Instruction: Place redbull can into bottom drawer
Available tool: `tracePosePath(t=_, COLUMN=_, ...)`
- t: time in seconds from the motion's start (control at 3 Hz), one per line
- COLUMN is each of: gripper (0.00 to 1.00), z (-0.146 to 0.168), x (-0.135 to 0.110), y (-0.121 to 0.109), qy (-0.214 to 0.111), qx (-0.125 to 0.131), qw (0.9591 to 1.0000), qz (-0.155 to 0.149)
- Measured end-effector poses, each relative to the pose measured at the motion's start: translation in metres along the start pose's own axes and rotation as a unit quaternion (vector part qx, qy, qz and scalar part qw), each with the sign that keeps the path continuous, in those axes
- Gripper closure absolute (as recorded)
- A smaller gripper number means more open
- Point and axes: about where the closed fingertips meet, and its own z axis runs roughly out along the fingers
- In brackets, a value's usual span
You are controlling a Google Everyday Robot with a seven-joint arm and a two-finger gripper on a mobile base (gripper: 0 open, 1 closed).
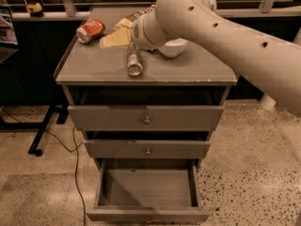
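The robot's gripper should next move to the redbull can and close around the can's middle (133, 58), just behind the can's shiny round end.
The redbull can (134, 61) lies on its side on the grey cabinet top (94, 69), its shiny round end toward the front edge. My gripper (133, 45) is above the cabinet top, behind and to the left of the can, at the end of the large white arm (211, 36) that reaches in from the right. It is open and does not grip the can. The bottom drawer (146, 215) is pulled out and nothing shows inside it. The two upper drawers are nearly closed.
A red-orange soda can (90, 30) lies at the back left of the top. A white bowl (173, 48) sits behind the redbull can. A cable (75, 149) and a black stand leg (41, 134) are on the floor at the left.
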Motion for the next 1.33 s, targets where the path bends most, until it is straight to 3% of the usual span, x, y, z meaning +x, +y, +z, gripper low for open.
tracePosePath(t=0.67, gripper=0.0, z=0.041, x=0.002, y=-0.008, qy=0.024, qx=0.001, qw=0.9995, qz=0.021)
tracePosePath(t=1.33, gripper=0.0, z=0.061, x=0.011, y=-0.023, qy=0.034, qx=0.012, qw=0.9984, qz=0.045)
